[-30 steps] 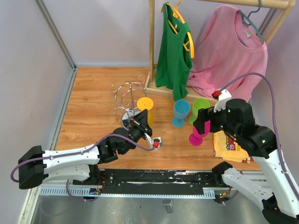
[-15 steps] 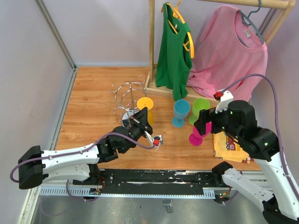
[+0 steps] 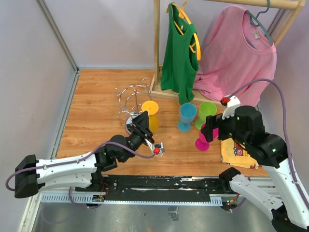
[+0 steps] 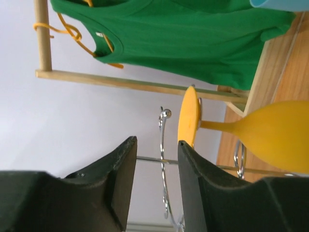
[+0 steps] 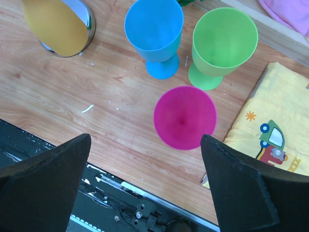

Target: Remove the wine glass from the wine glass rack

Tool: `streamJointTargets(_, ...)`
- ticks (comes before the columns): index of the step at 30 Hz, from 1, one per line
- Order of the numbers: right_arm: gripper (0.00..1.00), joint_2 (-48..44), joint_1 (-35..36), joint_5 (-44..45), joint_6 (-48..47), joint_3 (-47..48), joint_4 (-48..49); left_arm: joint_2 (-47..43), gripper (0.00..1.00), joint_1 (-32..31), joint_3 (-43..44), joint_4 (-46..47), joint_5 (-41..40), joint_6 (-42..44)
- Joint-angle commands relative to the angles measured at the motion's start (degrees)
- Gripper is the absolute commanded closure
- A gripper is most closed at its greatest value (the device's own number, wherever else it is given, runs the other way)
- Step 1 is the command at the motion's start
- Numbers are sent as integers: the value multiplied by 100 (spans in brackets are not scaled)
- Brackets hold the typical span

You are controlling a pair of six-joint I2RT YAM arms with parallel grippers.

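The yellow wine glass's foot slants outside the gap between my left gripper's fingers, so I will open them wider, shift over and pinch the foot's near edge point(image 4: 186, 139).
The wine glass rack point(image 3: 131, 100) is a silver wire stand with a chrome base point(image 5: 83, 21) and curled arms point(image 4: 164, 164). A yellow wine glass point(image 3: 151, 116) hangs on it upside down, foot point(image 4: 188, 118) up on a loop and bowl point(image 4: 275, 142) below. My left gripper point(image 3: 143, 120) is right beside the glass, level with its foot. Its jaws stand apart, with only rack wire behind the gap point(image 4: 157, 145). My right gripper point(image 3: 211, 129) hovers wide open above a magenta glass point(image 5: 185, 117).
Blue point(image 3: 187, 116), green point(image 3: 206, 112) and magenta point(image 3: 203, 140) glasses stand upright on the wooden floor right of the rack. A yellow printed cloth point(image 3: 236, 152) lies at the right. Behind is a wooden clothes rack point(image 3: 157, 46) with green point(image 3: 181, 53) and pink point(image 3: 236, 53) shirts.
My left gripper's jaws have opened from shut, and it sits slightly higher, by the glass's foot. The left arm's rear part slid left. The right arm barely moved.
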Motion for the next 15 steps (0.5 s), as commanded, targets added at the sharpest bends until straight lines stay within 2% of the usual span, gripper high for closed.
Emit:
streamJointTargets(1,2,-70,-47,131,-58,-212,99,-305,51,-155,-387,113,-149,128)
streamJointTargets(6,2,-207,-49,287,-4,-548,300,-369,44,-165,-553,119,-110,186)
streamJointTargets(15,2,-531,-52,467,90,-1103,717,-178,45,-164,-477,254,2,414)
